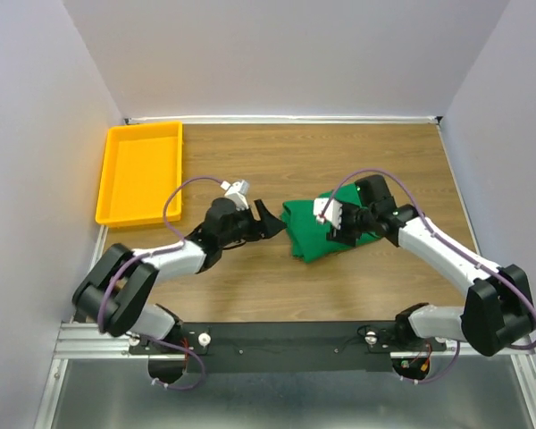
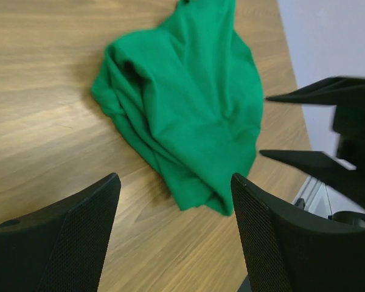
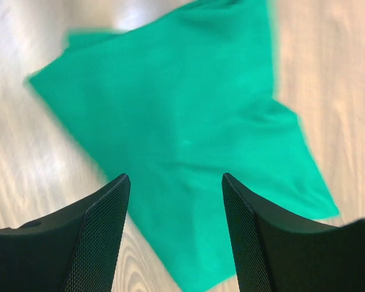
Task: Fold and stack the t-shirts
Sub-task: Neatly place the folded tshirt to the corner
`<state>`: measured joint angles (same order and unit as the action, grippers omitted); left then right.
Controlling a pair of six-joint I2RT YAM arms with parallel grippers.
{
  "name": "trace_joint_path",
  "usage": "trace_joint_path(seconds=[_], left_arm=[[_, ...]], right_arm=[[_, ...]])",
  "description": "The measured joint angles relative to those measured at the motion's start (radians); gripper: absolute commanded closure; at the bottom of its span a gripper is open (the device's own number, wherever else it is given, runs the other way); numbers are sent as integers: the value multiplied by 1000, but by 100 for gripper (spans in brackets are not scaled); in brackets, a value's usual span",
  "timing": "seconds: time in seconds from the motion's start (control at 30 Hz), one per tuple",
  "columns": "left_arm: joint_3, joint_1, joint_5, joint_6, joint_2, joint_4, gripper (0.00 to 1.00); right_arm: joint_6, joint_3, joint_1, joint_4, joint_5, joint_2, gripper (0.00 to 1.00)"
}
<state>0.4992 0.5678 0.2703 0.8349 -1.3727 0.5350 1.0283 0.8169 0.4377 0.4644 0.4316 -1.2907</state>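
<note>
The green t-shirt is lying crooked and its far edge is rumpled, so next I grab the shirt's far corner (image 1: 351, 189) with my right gripper and straighten it before I move it aside.
A green t-shirt (image 1: 309, 231) lies bunched in a loose folded heap at the middle of the wooden table; no neck tag shows. It also shows in the left wrist view (image 2: 188, 109) and the right wrist view (image 3: 176, 128). My left gripper (image 1: 270, 219) is open and empty, just left of the shirt's edge, above bare wood (image 2: 173, 201). My right gripper (image 1: 342, 234) is open and empty, hovering over the shirt's right part (image 3: 173, 201). The right gripper's fingers (image 2: 316, 163) show in the left wrist view beyond the shirt.
A yellow plastic tray (image 1: 141, 172) stands empty at the back left of the table. White walls close in the back and both sides. A metal rail (image 1: 277, 344) with the arm bases runs along the near edge.
</note>
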Motion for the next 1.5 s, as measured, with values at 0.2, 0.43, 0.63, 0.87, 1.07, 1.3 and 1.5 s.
trace_joint_path(seconds=[0.2, 0.43, 0.63, 0.87, 1.07, 1.3, 1.5], left_arm=[[161, 100, -109, 84, -193, -59, 19], [352, 137, -246, 121, -347, -227, 40], [458, 136, -314, 127, -473, -345, 67], [486, 137, -348, 128, -483, -388, 92], [400, 137, -354, 131, -403, -387, 87], [252, 116, -286, 134, -344, -236, 56], [145, 113, -243, 124, -247, -159, 49]], right_arm=[[-252, 83, -118, -74, -2, -26, 22], [-322, 27, -167, -102, 7, -11, 20], [-431, 31, -269, -128, 3, -75, 20], [-493, 31, -310, -140, 2, -84, 20], [-587, 72, -362, -160, -29, -167, 19], [-780, 181, -430, -179, -11, -348, 20], [-877, 257, -432, -180, 126, -449, 26]])
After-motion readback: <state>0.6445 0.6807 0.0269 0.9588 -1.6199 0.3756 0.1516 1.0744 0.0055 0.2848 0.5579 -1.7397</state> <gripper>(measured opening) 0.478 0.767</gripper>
